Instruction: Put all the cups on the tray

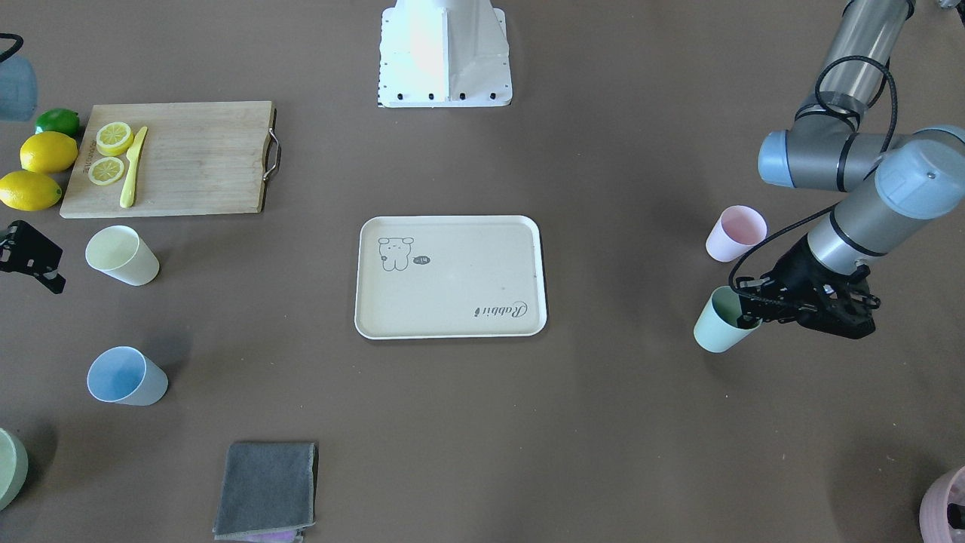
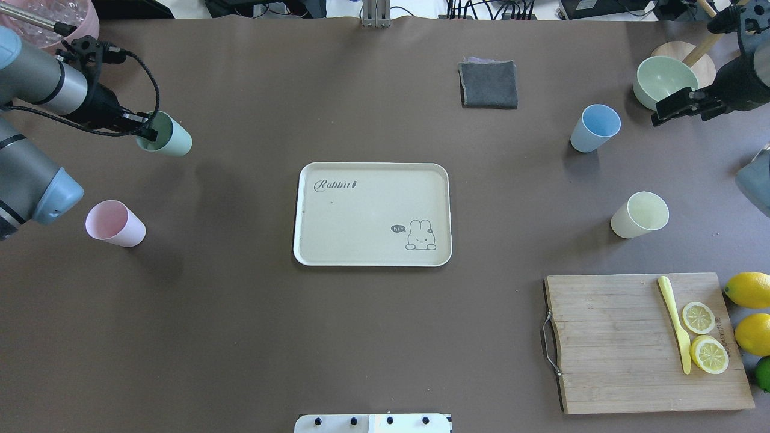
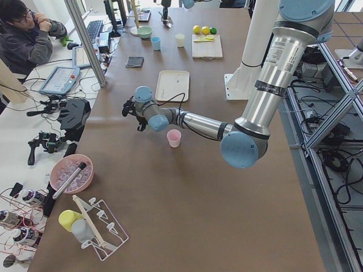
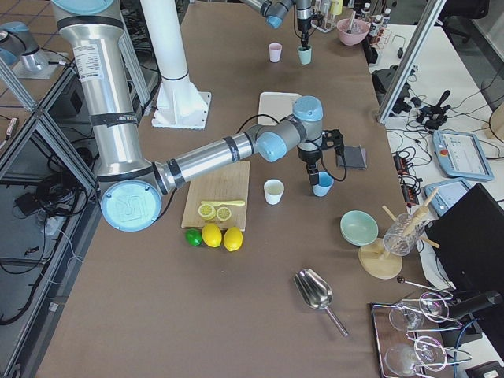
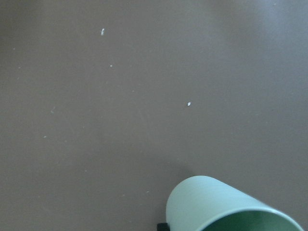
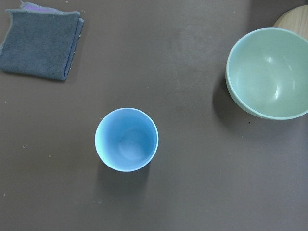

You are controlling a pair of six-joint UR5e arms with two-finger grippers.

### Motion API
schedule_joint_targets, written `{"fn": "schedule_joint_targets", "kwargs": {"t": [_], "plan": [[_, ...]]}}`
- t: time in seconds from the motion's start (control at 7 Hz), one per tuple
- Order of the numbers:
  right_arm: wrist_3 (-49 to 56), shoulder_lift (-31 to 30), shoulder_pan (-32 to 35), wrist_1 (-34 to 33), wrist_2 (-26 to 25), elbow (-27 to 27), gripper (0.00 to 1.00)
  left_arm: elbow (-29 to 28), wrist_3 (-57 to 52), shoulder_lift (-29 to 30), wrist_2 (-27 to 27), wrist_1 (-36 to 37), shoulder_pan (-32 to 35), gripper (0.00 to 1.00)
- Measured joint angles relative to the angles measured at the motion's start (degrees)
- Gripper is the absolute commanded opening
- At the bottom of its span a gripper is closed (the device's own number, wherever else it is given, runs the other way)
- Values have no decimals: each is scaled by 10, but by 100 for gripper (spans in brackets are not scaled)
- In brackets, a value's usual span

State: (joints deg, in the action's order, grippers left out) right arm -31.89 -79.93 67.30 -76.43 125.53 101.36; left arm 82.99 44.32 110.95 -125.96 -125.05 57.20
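Next, I release the mint green cup with my left gripper on the R of the cream tray's Rabbit lettering (image 1: 516,311).
The cream tray (image 1: 452,290) (image 2: 361,222) lies at the table's middle with nothing on it. My left gripper (image 1: 748,308) (image 2: 146,128) is shut on the rim of the mint green cup (image 1: 716,326) (image 2: 171,139) (image 5: 216,204), far from the tray; I cannot tell whether the cup is off the table. The pink cup (image 1: 735,232) (image 2: 114,224) stands near it. My right gripper (image 1: 34,260) (image 2: 677,103) is open and empty above the blue cup (image 1: 124,375) (image 2: 594,127) (image 6: 126,139). The white cup (image 1: 121,255) (image 2: 640,214) stands nearby.
A wooden cutting board (image 2: 625,349) with lemon slices and a yellow knife sits by whole lemons (image 2: 749,290). A pale green bowl (image 2: 665,81) (image 6: 269,72) and a grey cloth (image 2: 488,84) (image 6: 41,43) are beyond the blue cup. A pink bowl (image 2: 54,15) is behind the left arm.
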Motion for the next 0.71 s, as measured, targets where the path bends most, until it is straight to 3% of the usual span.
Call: {"fn": "schedule_joint_targets", "kwargs": {"t": [0.29, 0.71], "plan": [[0, 0, -7, 0, -20, -19, 99, 25, 92, 41, 19, 26, -52, 0], [0, 24, -21, -1, -32, -55, 99, 33, 197, 121, 102, 78, -157, 0]]}}
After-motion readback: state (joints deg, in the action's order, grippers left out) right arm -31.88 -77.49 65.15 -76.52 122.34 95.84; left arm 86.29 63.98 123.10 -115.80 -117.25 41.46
